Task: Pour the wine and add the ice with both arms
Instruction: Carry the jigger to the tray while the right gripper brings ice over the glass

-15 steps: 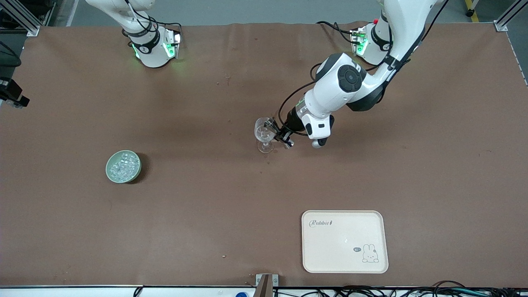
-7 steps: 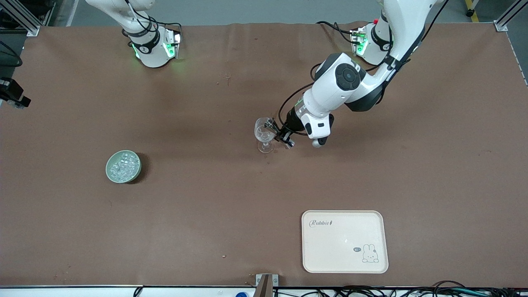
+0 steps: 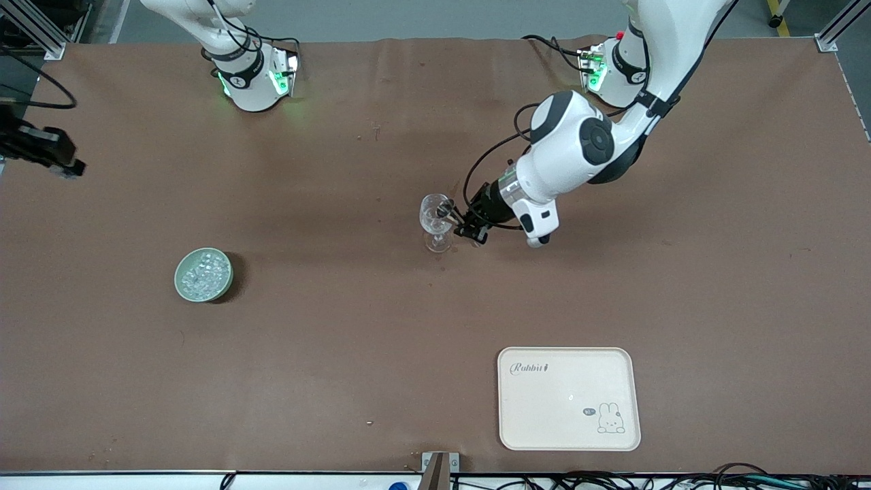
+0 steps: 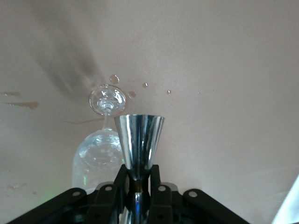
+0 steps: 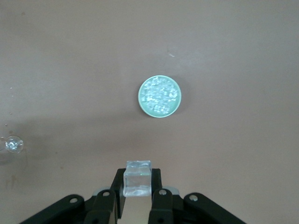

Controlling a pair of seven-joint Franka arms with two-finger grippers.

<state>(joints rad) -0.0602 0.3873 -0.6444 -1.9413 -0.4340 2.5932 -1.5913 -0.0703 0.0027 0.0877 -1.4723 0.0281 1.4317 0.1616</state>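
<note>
The silver jigger will stand on the cream tray [image 3: 589,390] close to the rabbit print when my left gripper puts it there.
A clear stemmed glass [image 3: 435,221] stands upright mid-table; it also shows in the left wrist view [image 4: 96,156]. My left gripper [image 3: 457,222] [image 4: 138,179] is shut on a silver double-cone jigger [image 4: 139,137], held beside the glass's bowl. A pale green bowl [image 3: 178,279] [image 5: 141,96] holds several lumps of ice [image 3: 204,272] [image 5: 160,95], toward the right arm's end. My right gripper [image 5: 138,186] is shut on one clear ice cube [image 5: 138,178], high over the table beside the bowl. A black part of that hand [image 3: 41,146] shows at the front view's edge.
A cream tray [image 3: 569,398] with a rabbit print lies nearer to the front camera, toward the left arm's end. Small wet spots [image 4: 114,78] dot the brown table by the glass's foot. The glass shows small in the right wrist view [image 5: 11,144].
My left arm's wrist and elbow have turned while its gripper stays at the glass. The right arm's black hand has come farther into the front view.
</note>
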